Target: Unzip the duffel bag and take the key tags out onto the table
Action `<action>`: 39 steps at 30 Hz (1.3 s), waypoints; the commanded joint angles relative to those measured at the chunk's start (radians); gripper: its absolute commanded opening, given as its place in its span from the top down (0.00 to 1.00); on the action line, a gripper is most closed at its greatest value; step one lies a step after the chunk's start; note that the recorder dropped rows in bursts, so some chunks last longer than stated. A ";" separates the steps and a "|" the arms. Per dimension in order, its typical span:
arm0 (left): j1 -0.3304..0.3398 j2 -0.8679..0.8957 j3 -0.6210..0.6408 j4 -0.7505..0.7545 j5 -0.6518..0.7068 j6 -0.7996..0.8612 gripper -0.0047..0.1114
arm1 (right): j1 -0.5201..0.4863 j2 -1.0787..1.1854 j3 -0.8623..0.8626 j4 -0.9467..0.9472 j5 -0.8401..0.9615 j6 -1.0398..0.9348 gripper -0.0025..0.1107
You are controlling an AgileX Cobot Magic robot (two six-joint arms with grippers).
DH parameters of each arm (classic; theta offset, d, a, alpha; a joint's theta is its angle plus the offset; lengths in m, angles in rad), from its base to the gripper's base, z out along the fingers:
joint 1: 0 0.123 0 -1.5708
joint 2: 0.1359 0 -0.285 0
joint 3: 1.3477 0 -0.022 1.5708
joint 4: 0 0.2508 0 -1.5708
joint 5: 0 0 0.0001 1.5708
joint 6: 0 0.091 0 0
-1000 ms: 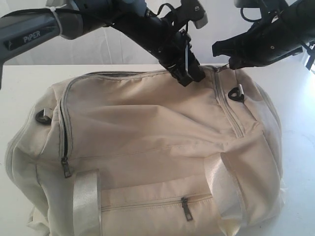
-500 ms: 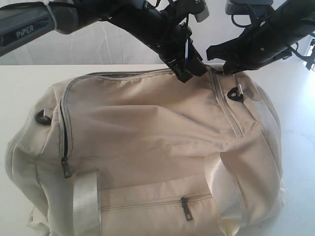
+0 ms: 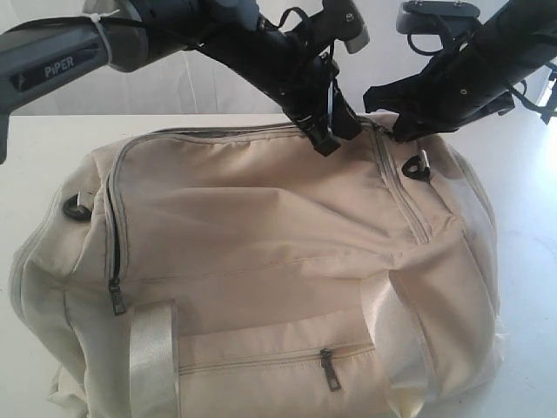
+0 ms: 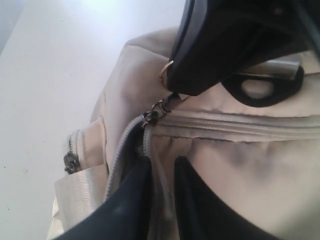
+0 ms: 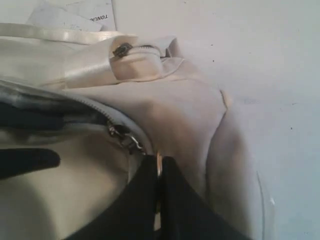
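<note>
The zipper track has a sharp bend at the slider, so the robot's left gripper needs to pinch the near zipper edge (image 4: 157, 165) and hold it while the right gripper pulls the zipper pull.
The cream-white duffel bag (image 3: 278, 252) lies on the white table (image 3: 35, 148). At the bag's far top edge my left gripper (image 3: 329, 135) is shut on a fold of the fabric beside the top zipper; the pinched fold shows between its fingers in the left wrist view (image 4: 162, 172). Just to its right, my right gripper (image 3: 396, 129) is shut on the metal zipper pull (image 5: 159, 165), with the slider (image 4: 152, 116) at the corner of the zipper track. A short dark gap stands open behind the slider. The key tags are hidden.
Shiny webbing handles (image 3: 152, 357) (image 3: 392, 331) cross the bag's front. Black D-rings (image 3: 418, 165) sit at the left end (image 3: 77, 205) and near the right gripper. A front pocket zipper pull (image 3: 329, 370) and a side zipper pull (image 3: 116, 296) hang shut. A printed paper (image 5: 75, 12) lies beyond the bag.
The right gripper has shifted a little to the left and down, still holding the zipper pull. The left arm bobbed slightly and its fingers closed in on the fabric.
</note>
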 commanded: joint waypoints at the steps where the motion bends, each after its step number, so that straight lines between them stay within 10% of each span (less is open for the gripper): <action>1: 0.001 0.022 -0.005 0.022 -0.015 0.002 0.74 | -0.009 -0.002 -0.003 0.005 0.015 -0.016 0.98; 8: 0.001 0.038 -0.005 0.042 -0.036 0.004 0.58 | -0.009 -0.002 -0.003 0.009 0.022 -0.018 0.98; 16: 0.001 0.036 -0.005 -0.057 -0.050 0.004 0.63 | -0.009 -0.002 0.001 0.009 0.022 -0.015 0.98; 23: 0.001 0.036 -0.005 -0.096 -0.052 0.002 0.95 | -0.009 0.004 0.007 0.012 0.055 -0.017 0.98; 39: 0.044 -0.022 -0.005 -0.135 0.061 -0.024 0.96 | -0.009 -0.093 0.071 0.043 0.089 -0.048 0.98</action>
